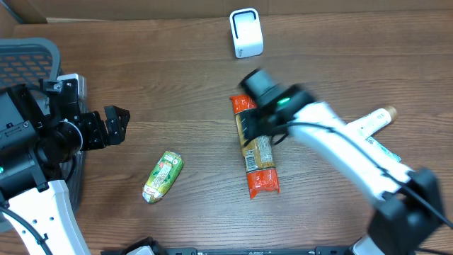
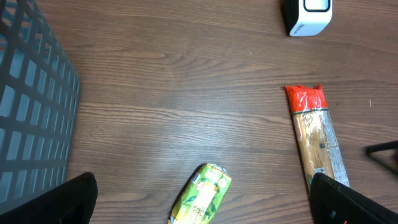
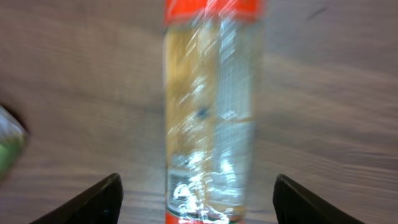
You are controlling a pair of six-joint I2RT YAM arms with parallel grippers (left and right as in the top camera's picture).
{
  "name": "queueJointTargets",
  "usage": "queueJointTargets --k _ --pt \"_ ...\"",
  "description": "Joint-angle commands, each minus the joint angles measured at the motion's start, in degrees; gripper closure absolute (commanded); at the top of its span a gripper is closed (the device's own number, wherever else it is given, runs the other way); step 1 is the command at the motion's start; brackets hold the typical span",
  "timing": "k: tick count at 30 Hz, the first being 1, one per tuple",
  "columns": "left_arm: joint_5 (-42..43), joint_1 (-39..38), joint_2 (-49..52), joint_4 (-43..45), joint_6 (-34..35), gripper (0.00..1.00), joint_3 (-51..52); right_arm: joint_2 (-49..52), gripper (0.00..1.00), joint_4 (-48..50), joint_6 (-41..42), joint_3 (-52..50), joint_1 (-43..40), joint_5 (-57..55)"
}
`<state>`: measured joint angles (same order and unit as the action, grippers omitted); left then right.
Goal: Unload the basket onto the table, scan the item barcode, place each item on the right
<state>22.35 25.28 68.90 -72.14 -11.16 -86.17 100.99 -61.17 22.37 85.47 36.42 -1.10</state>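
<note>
I will close my right gripper next on the middle of the clear packet's long side (image 1: 268, 146) (image 3: 245, 121), the one that faces the white tube with the tan cap.
A long clear packet with red ends (image 1: 260, 164) lies on the wooden table, also in the left wrist view (image 2: 317, 143). My right gripper (image 1: 260, 131) hovers over its middle. In the blurred right wrist view the packet (image 3: 211, 106) lies between that gripper's (image 3: 196, 200) wide-apart fingers (image 3: 99, 202), which do not touch it. It is open and holds nothing. The white scanner (image 1: 246, 32) stands at the table's far edge (image 2: 308, 15). My left gripper (image 1: 117, 125) is open at the left, its fingers (image 2: 59, 202) apart above a green pouch (image 2: 202, 196).
The green pouch (image 1: 163, 177) lies left of the packet. A grey mesh basket (image 1: 25, 60) stands at the far left (image 2: 31, 112). A white tube with a tan cap (image 1: 375, 120) lies at the right, partly behind my right arm.
</note>
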Motion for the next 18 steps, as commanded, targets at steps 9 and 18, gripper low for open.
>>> queueJointTargets --k 9,18 --pt "1.05 0.31 -0.02 0.17 -1.29 0.00 -0.11 -2.84 0.23 0.83 -13.94 -10.14 -11.37 19.45" --pt "1.05 0.31 -0.02 0.17 -1.29 0.00 -0.11 -2.78 0.23 20.74 -15.63 -24.87 -11.47 24.37"
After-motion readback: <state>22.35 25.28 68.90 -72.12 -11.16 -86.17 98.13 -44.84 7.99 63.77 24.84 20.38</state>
